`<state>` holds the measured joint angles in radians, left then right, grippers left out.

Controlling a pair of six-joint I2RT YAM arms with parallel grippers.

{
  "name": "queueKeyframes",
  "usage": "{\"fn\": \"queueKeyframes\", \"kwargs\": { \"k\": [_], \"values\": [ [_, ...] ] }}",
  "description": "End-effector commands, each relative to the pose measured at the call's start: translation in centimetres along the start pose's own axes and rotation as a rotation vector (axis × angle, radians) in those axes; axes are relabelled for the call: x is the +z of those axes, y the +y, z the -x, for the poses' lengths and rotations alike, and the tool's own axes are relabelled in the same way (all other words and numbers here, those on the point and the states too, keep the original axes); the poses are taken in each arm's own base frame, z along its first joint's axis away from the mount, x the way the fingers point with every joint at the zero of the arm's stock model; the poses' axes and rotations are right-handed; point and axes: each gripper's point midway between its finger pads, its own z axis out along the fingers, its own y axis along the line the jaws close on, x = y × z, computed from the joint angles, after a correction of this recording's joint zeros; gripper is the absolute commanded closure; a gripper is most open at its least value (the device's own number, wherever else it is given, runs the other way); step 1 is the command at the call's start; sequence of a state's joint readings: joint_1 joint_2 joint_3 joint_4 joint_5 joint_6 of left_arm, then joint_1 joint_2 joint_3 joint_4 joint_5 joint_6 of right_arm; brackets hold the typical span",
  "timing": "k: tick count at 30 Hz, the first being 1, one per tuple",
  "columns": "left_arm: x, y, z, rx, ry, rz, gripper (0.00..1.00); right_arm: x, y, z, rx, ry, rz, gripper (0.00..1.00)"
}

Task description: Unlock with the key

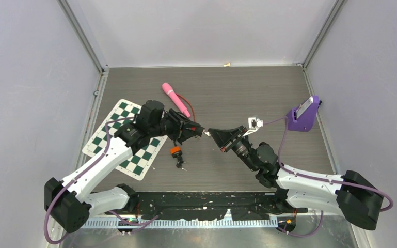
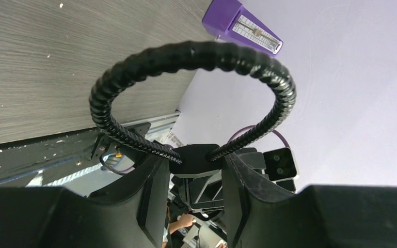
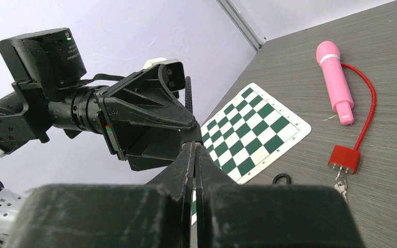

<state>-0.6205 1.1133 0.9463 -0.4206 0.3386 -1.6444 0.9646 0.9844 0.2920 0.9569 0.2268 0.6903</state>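
Note:
My left gripper needs to set the black lock free on the bare table (image 1: 207, 138), beside the red block and the orange lock.
In the left wrist view a black lock body (image 2: 199, 155) sits clamped between my left gripper's (image 2: 195, 159) fingers, with its black ribbed cable loop (image 2: 196, 51) arching out in front. That left gripper (image 1: 195, 129) holds it above the table's middle. My right gripper (image 1: 212, 133) points at it tip to tip, jaws pressed together (image 3: 193, 147). A small pale piece, the key (image 1: 205, 133), shows between the two tips in the top view. From the right wrist it is hidden behind the fingers.
A pink cylinder (image 1: 175, 99) with a red cable ends in a red block (image 1: 175, 151) with small keys (image 1: 181, 165) on the table. A green-and-white checkered mat (image 1: 126, 137) lies at the left. A purple device (image 1: 304, 113) stands by the right wall.

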Motion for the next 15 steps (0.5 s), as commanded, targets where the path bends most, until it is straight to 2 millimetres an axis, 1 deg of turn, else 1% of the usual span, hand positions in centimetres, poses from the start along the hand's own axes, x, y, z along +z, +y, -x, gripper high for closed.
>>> {"fn": "queueKeyframes", "kwargs": {
  "k": [1, 4, 9, 12, 15],
  "values": [
    [-1.0, -2.4, -3.6, 0.06, 0.123, -0.065, 1.0, 1.3, 3.0, 1.3, -0.004, -0.026, 0.095, 0.95],
    [-0.7, -1.9, -3.5, 0.055, 0.118, -0.045, 1.0, 1.7, 3.5, 1.0, -0.021, -0.009, 0.111, 0.95],
    [-0.9, -2.3, -3.6, 0.047, 0.124, -0.054, 1.0, 1.8, 3.5, -0.3, -0.033, 0.031, 0.125, 0.95],
    [-1.0, -2.6, -3.6, 0.005, 0.143, -0.069, 1.0, 1.9, 3.8, -1.0, -0.053, 0.044, 0.142, 0.95],
    [-1.2, -3.1, -3.9, 0.005, 0.16, -0.084, 1.0, 2.1, 3.4, -2.0, -0.055, 0.062, 0.139, 0.95]
  ]
}}
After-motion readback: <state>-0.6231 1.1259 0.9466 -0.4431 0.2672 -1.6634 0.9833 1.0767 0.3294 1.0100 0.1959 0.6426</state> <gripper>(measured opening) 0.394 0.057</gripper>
